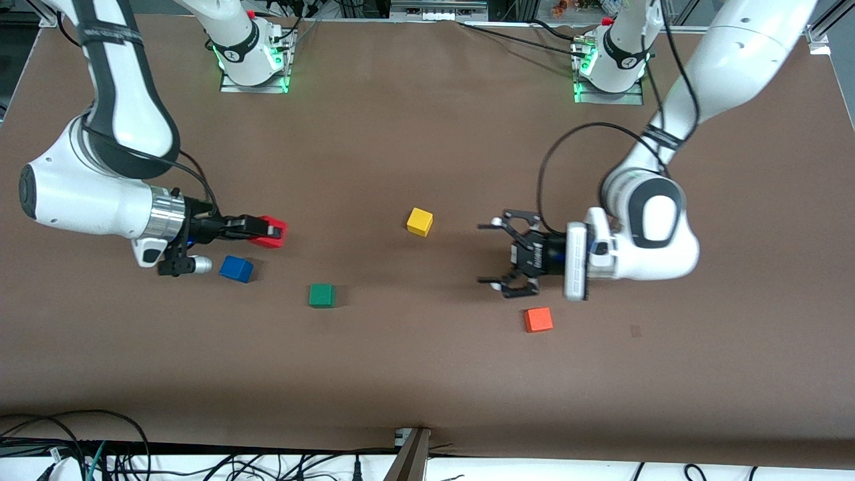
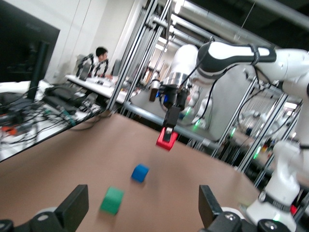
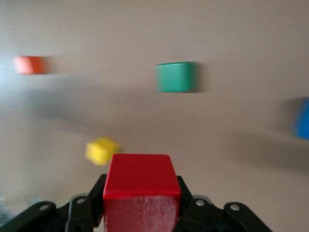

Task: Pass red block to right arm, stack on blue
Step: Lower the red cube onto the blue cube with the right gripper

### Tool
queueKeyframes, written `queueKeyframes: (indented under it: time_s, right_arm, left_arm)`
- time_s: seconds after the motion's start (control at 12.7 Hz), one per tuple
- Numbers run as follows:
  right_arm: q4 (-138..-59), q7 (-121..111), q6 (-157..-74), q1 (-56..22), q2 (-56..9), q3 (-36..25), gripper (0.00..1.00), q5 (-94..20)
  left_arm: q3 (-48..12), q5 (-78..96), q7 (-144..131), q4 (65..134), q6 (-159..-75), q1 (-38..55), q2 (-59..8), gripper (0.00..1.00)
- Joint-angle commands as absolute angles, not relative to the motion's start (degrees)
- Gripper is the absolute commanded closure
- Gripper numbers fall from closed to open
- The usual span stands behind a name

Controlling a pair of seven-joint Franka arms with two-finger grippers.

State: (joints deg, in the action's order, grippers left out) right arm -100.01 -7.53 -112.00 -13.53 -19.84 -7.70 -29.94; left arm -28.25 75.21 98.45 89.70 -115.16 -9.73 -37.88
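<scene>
Next, my right gripper lets go of the red block on the top side of the blue cube (image 1: pixel 229 265) (image 3: pixel 304 118), beyond the green cube.
My right gripper (image 1: pixel 270 230) is shut on the red block (image 1: pixel 272 232) and holds it in the air, above the table beside the blue cube (image 1: pixel 236 268). In the right wrist view the red block (image 3: pixel 141 193) fills the space between the fingers, and the blue cube (image 3: pixel 303 119) shows at the edge. My left gripper (image 1: pixel 492 256) is open and empty above the table, near the orange cube (image 1: pixel 538 319). The left wrist view shows the red block (image 2: pixel 166 140) in the right gripper, with the blue cube (image 2: pixel 140 172) on the table below it.
A green cube (image 1: pixel 321 295) lies nearer to the front camera than the blue cube, toward the middle. A yellow cube (image 1: pixel 419 221) lies mid-table between the two grippers. The two arm bases stand along the table's top edge.
</scene>
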Motion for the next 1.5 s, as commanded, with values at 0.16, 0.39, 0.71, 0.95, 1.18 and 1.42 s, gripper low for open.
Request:
queueKeyframes:
  time_s: [0.16,0.39,0.71,0.95,1.18,1.42]
  right_arm:
    - [-98.0,-6.8,-118.3,-13.9,-25.7,-9.7,1.0,-11.1]
    - [-98.0,-6.8,-122.7,-13.8,-29.0,-9.8,1.0,-7.5]
    - [-98.0,-7.4,-124.5,-13.9,-31.4,-10.3,1.0,-7.3]
    - [-98.4,-7.7,-124.4,-13.8,-31.6,-10.5,1.0,-6.8]
    - [-98.7,-7.7,-124.2,-13.7,-32.3,-10.5,1.0,-6.3]
    - [-98.9,-7.8,-123.9,-13.7,-33.0,-10.5,1.0,-6.3]
  left_arm:
    - [-28.3,48.0,83.6,88.5,-113.9,-18.4,-33.6,0.0]
    - [-27.5,26.7,74.8,88.3,-113.8,-24.9,-30.5,0.0]
    - [-27.2,3.5,58.5,88.7,-110.7,-28.7,-23.1,0.0]
    - [-27.3,-11.5,42.9,88.2,-103.4,-28.6,-17.9,0.0]
    - [-27.9,-20.6,35.9,83.9,-94.7,-28.1,-17.3,0.0]
    - [-27.2,-20.5,35.4,80.1,-92.7,-28.7,-17.5,0.0]
